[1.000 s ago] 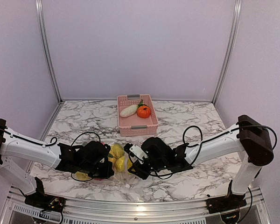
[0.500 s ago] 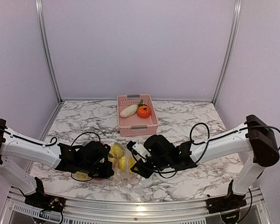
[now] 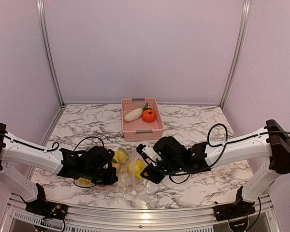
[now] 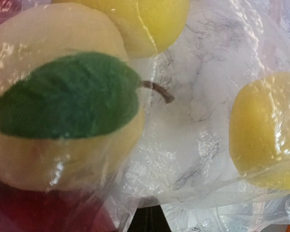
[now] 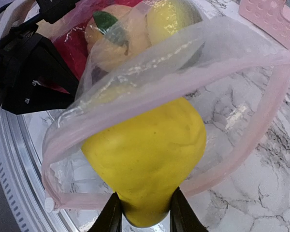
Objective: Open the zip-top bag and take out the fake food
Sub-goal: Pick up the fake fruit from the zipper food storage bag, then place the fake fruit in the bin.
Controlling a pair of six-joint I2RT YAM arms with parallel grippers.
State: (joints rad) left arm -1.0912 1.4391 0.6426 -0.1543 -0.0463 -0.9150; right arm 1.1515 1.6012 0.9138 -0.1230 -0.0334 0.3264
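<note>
The robot's right gripper needs to release the yellow fake fruit in the pink basket (image 3: pixel 130 122), just in front of the white radish.
The zip-top bag (image 3: pixel 127 180) lies crumpled between both arms, its pink zip strip (image 5: pixel 183 77) gaping open. My right gripper (image 5: pixel 142 217) is shut on a yellow fake fruit (image 5: pixel 150 154), which sits halfway through the bag's mouth. From above, that fruit (image 3: pixel 137 167) is just left of the right gripper (image 3: pixel 145 170). My left gripper (image 4: pixel 147 220) is shut on the bag's film at the front edge, near the mouth. Inside the bag are a pale fruit with a green leaf (image 4: pixel 63 106), a yellow one (image 4: pixel 150 19) and a red one (image 4: pixel 38 212).
The pink basket (image 3: pixel 141 130) stands behind the bag at mid table, holding a white radish (image 3: pixel 133 114) and an orange fruit (image 3: pixel 149 115). Its corner (image 5: pixel 270 14) shows in the right wrist view. The left arm's black body (image 5: pixel 29 72) is close beyond the bag.
My right gripper has drawn to the right with the yellow fruit, away from the left gripper, and the bag's mouth has stretched with it. The left gripper has stayed still.
</note>
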